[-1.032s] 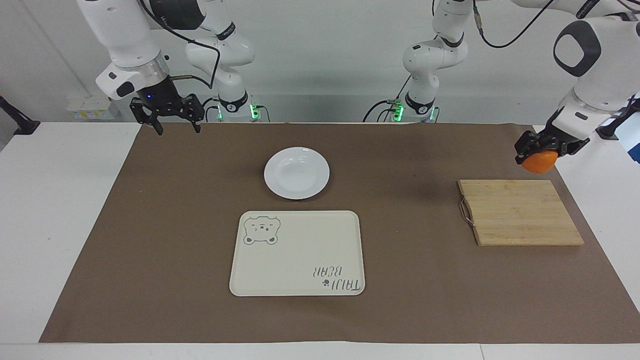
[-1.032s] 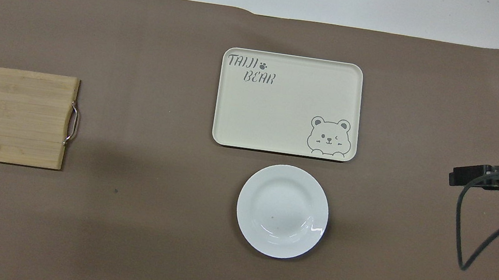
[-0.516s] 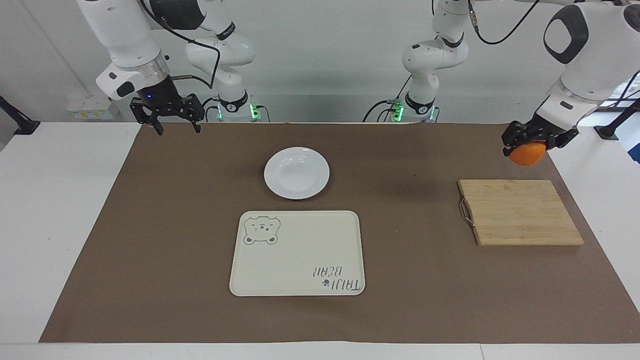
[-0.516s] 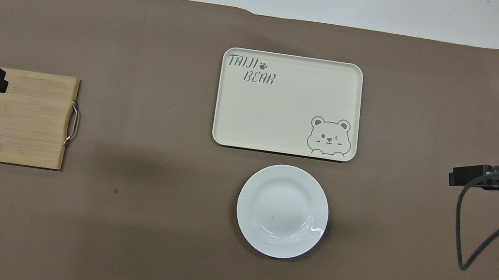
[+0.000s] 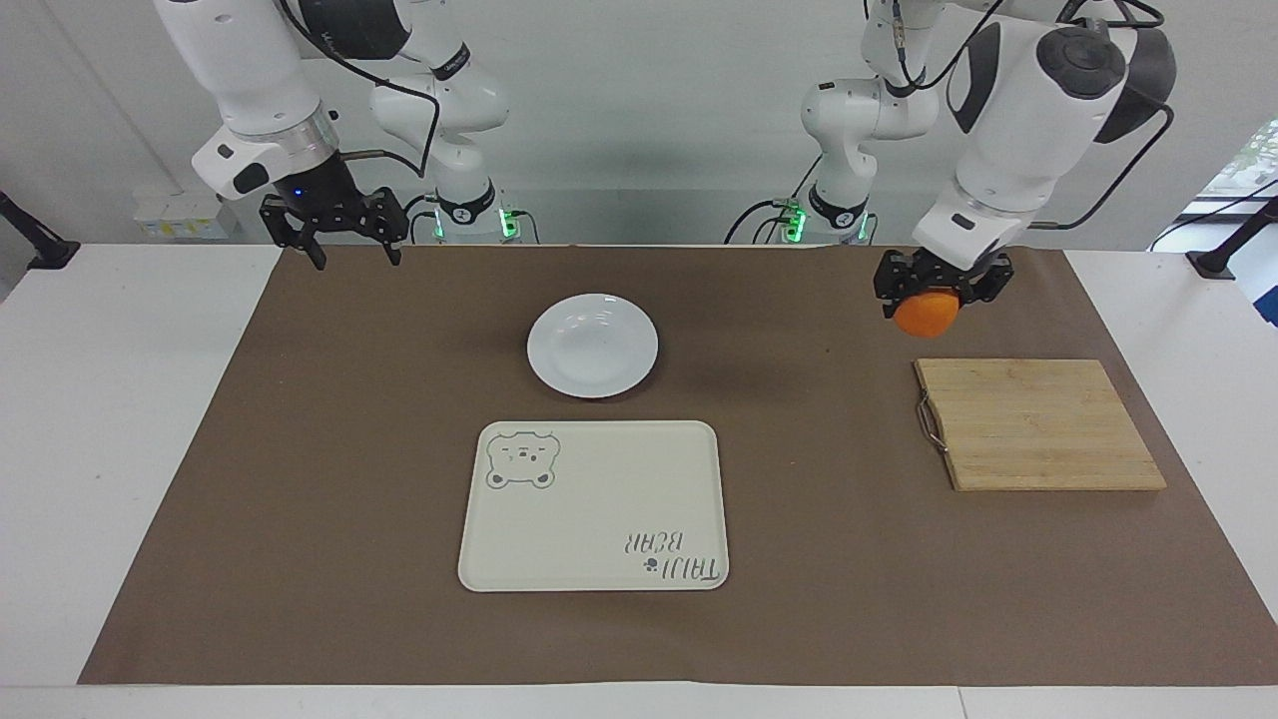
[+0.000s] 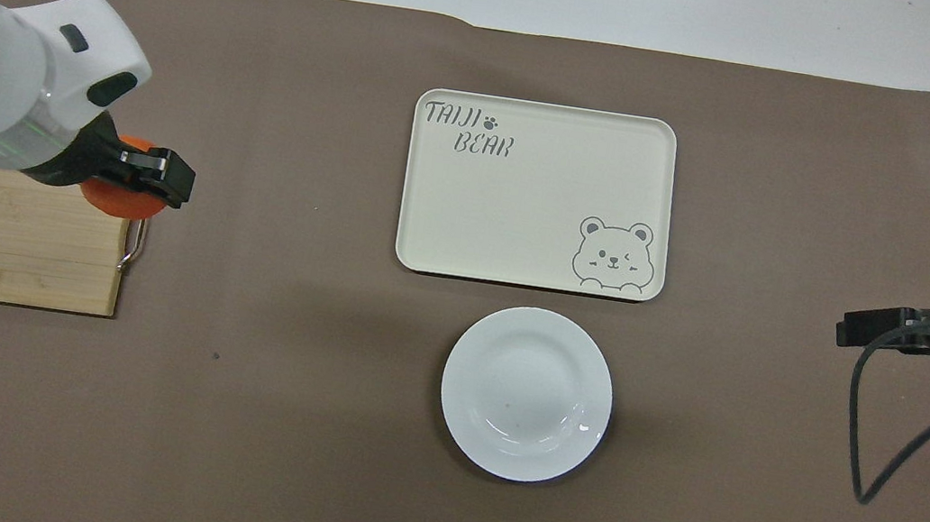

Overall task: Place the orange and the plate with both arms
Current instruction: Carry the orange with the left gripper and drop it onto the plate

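Note:
I should set the orange down close to the middle of the empty white plate (image 6: 517,381) with my left gripper.
The orange (image 5: 926,312) is held in my left gripper (image 5: 937,292), which is shut on it in the air over the handle end of the cutting board; it also shows in the overhead view (image 6: 117,199) under that gripper (image 6: 149,178). The white plate (image 5: 592,346) lies empty on the brown mat, nearer to the robots than the tray; it also shows in the overhead view (image 6: 526,393). My right gripper (image 5: 345,246) is open and empty, and waits above the mat's corner at the right arm's end.
A cream bear-print tray (image 5: 594,519) lies empty beside the plate, farther from the robots. A wooden cutting board (image 5: 1038,424) with a metal handle lies at the left arm's end. The white bases of my own two arms, with green lights, stand at the table's robot edge.
My left gripper has carried the orange from the table's outer end over the cutting board toward the table's middle. The right arm, plate and tray have not moved.

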Tool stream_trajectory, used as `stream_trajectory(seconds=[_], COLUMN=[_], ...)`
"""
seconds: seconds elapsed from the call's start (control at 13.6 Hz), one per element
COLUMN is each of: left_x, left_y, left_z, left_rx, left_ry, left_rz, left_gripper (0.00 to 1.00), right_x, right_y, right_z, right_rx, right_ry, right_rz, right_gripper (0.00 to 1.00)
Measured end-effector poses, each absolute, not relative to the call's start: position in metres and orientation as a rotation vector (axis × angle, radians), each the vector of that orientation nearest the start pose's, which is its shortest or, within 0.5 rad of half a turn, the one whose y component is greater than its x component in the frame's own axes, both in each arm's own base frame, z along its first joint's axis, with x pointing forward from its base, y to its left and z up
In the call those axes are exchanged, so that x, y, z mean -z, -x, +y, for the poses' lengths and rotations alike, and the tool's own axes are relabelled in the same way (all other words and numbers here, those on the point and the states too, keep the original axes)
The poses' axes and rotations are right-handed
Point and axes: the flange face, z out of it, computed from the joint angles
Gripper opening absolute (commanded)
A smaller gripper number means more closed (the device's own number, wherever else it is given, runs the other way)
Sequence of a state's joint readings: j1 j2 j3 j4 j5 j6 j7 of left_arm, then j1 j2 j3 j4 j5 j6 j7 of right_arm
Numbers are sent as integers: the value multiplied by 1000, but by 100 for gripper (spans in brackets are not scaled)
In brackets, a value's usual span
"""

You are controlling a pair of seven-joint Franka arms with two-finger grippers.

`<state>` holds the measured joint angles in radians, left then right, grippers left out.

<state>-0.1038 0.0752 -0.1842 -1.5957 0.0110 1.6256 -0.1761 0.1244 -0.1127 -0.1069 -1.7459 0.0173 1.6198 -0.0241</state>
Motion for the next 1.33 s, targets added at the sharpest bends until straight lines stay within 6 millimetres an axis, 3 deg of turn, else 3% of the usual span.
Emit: stream_trajectory(seconds=[0.29,0.81,1.33], left_x=[-540,-442,-382], left_y=[-532,-481,-425], left_z=[-241,-395,-492], left_rx=[-54,-28,23], left_ry=[3125,3131,3189], left_rz=[216,235,257], left_gripper=[0,0,0], right_x=[-603,-603,-601], right_y=[-521,-521,-521], right_z=[8,8,8], right_rx=[-31,-33,-37], right_ry=[3112,3112,3112], right_rz=[-64,-64,-63], right_gripper=[100,100,100])
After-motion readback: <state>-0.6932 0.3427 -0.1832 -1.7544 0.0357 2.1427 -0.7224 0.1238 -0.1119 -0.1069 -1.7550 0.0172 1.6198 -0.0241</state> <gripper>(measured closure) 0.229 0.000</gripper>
